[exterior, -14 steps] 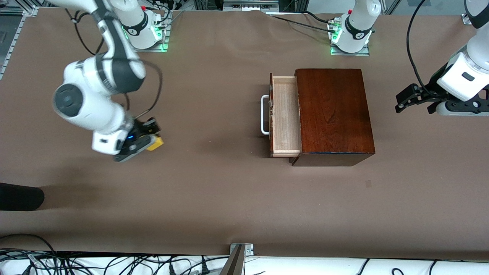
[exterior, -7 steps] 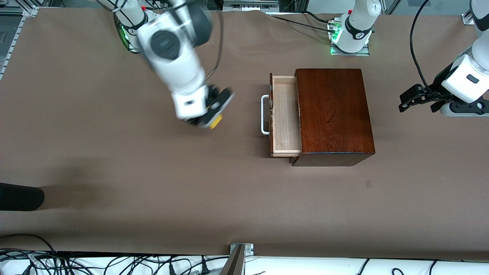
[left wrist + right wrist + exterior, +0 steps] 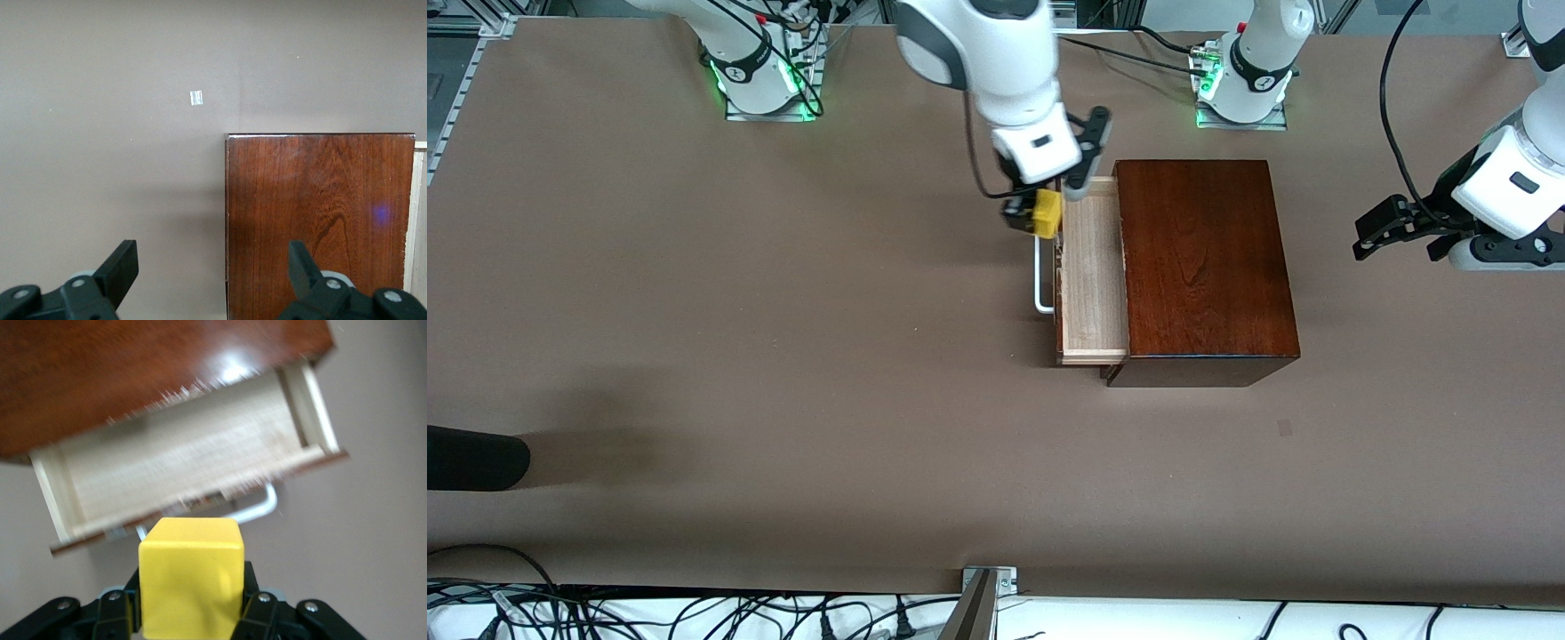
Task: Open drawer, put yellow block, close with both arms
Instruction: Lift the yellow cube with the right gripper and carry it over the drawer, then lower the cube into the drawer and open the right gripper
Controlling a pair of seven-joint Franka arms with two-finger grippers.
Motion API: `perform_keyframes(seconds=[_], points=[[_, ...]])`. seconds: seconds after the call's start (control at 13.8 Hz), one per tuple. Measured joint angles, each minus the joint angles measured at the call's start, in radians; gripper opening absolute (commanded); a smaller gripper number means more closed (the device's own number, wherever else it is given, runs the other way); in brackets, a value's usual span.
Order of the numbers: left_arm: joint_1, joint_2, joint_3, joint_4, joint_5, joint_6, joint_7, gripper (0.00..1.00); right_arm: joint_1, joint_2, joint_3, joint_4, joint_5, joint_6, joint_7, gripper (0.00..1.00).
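Note:
I should use my right gripper to set the yellow block down in the pale wood tray [image 3: 1084, 251] [image 3: 160, 478], just behind the white bar handle. The block is now up in the air over the handle.
The mahogany box [image 3: 1205, 258] stands toward the left arm's end of the table with its drawer [image 3: 1089, 276] pulled out, the pale wood tray showing nothing inside it. The white bar handle [image 3: 1040, 267] faces the right arm's end. My right gripper [image 3: 1040, 216] is shut on the yellow block [image 3: 1047, 214], up in the air over the handle and the drawer's front edge. In the right wrist view the block [image 3: 190, 577] sits between the fingers, with the open drawer [image 3: 187, 463] ahead. My left gripper [image 3: 1392, 240] waits open in the air beside the box [image 3: 320, 213].
A small pale tape mark [image 3: 1283, 428] lies on the brown table nearer the front camera than the box; it also shows in the left wrist view [image 3: 196, 97]. A black object [image 3: 471, 458] juts in at the right arm's end. Cables run along the front edge.
My right arm has swung from the right arm's end of the table to the drawer's front, carrying the yellow block. The left gripper has hardly moved. The drawer stays open.

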Motion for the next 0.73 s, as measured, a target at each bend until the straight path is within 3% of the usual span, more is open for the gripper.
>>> perform_keyframes(seconds=[0.29,0.73], points=[[-0.006,0.000,-0.003,0.002,0.000,0.000,0.000,1.00,0.061,0.161,-0.006,0.150,-0.030,0.042,0.000,0.00],[-0.009,0.000,-0.003,0.004,0.000,-0.001,0.000,1.00,0.093,0.226,-0.008,0.170,-0.103,0.049,-0.024,0.00]])
